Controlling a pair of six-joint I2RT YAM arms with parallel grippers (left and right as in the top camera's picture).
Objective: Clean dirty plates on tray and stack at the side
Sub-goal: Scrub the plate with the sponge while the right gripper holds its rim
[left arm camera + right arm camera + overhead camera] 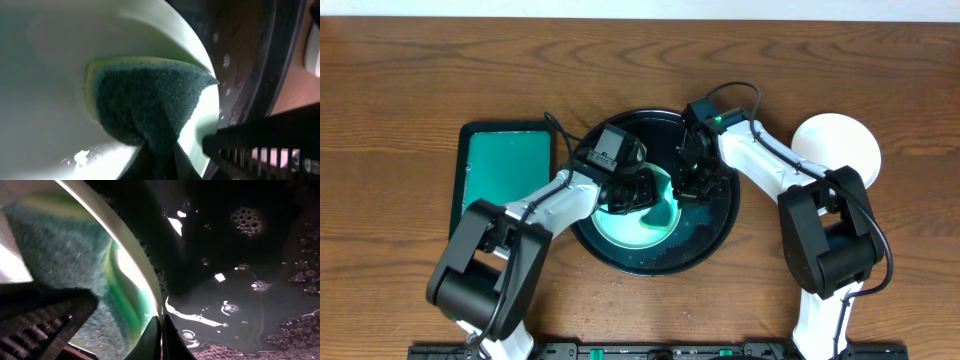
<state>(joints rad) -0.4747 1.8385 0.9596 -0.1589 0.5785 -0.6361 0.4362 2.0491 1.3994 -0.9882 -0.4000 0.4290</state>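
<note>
Next, my left gripper puts the dark green sponge down on the bottom of the green tray, toward the black tray [521, 206]. The sponge is now pressed against the plate's face.
A pale mint plate [655, 222] stands tilted inside the big round black tray [720, 232]. My left gripper [625, 195] is shut on a dark green sponge [150, 100] with a yellow edge, which is pressed flat against the plate's face [55, 75]. My right gripper [692, 185] is shut on the plate's rim [130, 255], with the fingertips [170, 340] pinched on its thin edge. The sponge's green reflection streaks the plate's face near that rim. Soapy water lies in the tray's bottom [240, 255]. A clean white plate [835, 148] sits on the table to the right.
A rectangular green tray [505, 170] with a black rim lies left of the black tray. Both arms cross over the black tray's middle, close together. The right gripper's dark body [265, 145] shows beside the plate in the left wrist view.
</note>
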